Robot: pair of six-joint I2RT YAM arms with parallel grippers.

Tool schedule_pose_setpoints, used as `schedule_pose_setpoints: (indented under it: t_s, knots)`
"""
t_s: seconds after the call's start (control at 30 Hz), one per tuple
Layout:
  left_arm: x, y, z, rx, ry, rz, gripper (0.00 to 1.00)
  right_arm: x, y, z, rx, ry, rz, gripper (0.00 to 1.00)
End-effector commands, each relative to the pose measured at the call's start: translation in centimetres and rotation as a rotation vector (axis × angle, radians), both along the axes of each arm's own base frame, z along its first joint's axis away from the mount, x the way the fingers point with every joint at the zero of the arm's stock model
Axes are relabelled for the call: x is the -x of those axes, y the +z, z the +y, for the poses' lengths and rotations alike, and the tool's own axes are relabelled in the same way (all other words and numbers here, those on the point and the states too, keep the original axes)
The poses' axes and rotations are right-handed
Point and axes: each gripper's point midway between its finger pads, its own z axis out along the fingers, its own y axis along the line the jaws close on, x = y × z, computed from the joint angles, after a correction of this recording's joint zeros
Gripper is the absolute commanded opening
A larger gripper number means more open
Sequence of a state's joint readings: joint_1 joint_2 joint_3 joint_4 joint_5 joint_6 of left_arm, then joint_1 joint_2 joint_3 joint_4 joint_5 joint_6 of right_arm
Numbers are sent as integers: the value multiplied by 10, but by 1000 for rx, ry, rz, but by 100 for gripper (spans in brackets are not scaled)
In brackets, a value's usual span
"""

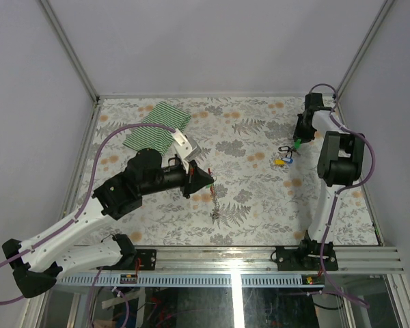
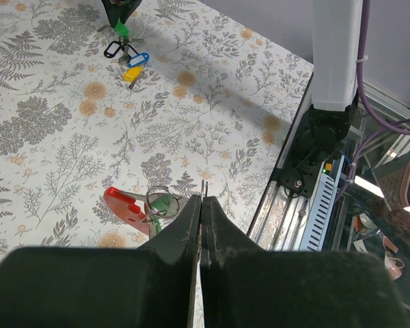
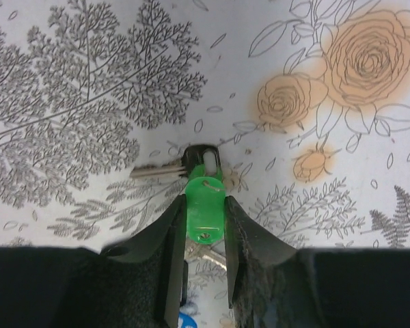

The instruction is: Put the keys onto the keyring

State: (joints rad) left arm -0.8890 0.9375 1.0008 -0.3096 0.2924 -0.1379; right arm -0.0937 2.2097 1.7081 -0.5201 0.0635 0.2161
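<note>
Next, my right gripper sets the green key tag on the table [image 1: 257, 193] between the dangling chain and yellow tag.
My left gripper [image 1: 210, 180] is shut on the keyring [image 2: 160, 200], and two thin wire ends stick out past its fingertips. A red tag [image 2: 123, 205] and a green one hang on the ring beside the left finger. In the top view a short chain [image 1: 216, 205] dangles from it to the table. At the far right lie the keys [image 1: 283, 156], with blue [image 2: 138, 60] and yellow [image 2: 131, 74] tags. My right gripper [image 3: 205, 203] is down among them, with a finger pressed on each side of a green key tag [image 3: 205, 213]. A black-headed key [image 3: 201, 161] lies just beyond.
A green-and-white striped cloth [image 1: 157, 130] lies at the back left, behind my left arm. The metal rail [image 1: 260, 260] and the right arm's base [image 2: 324, 137] run along the near edge. Frame posts and grey walls close in the table's sides.
</note>
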Motion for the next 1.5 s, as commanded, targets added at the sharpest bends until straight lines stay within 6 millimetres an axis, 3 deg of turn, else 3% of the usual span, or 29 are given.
schedule_pose_setpoints:
  t_s: [0.0,0.17,0.27,0.47,0.63,0.77,0.97,1.03,1.13,1.3,1.47]
  knots:
    - [-3,31,0,61,3,-59,0,-9,66,8,-29,36,-167,27]
    - [-4,32,-1,58,2,-65,0,5,74,29,-70,61,-187,27]
    - [-5,30,-3,51,-4,-63,0,17,78,52,-79,91,-196,27]
    - [-8,30,-3,39,3,-68,0,49,82,121,-101,226,-202,27]
    - [-15,24,7,4,64,-85,0,92,79,185,-114,391,-191,27]
    - [-19,23,19,-9,121,-107,0,137,73,234,-136,538,-162,27]
    - [-24,23,30,-19,177,-122,0,206,72,295,-223,723,-117,28]
    - [-25,21,31,-27,185,-120,0,221,70,296,-246,726,-100,28]
    - [-25,18,31,-31,187,-113,0,228,65,278,-199,676,-88,29]
    - [-26,15,27,-31,177,-105,0,228,42,237,4,605,-30,30]
    - [-26,14,25,-37,170,-104,0,221,28,214,142,575,4,33]
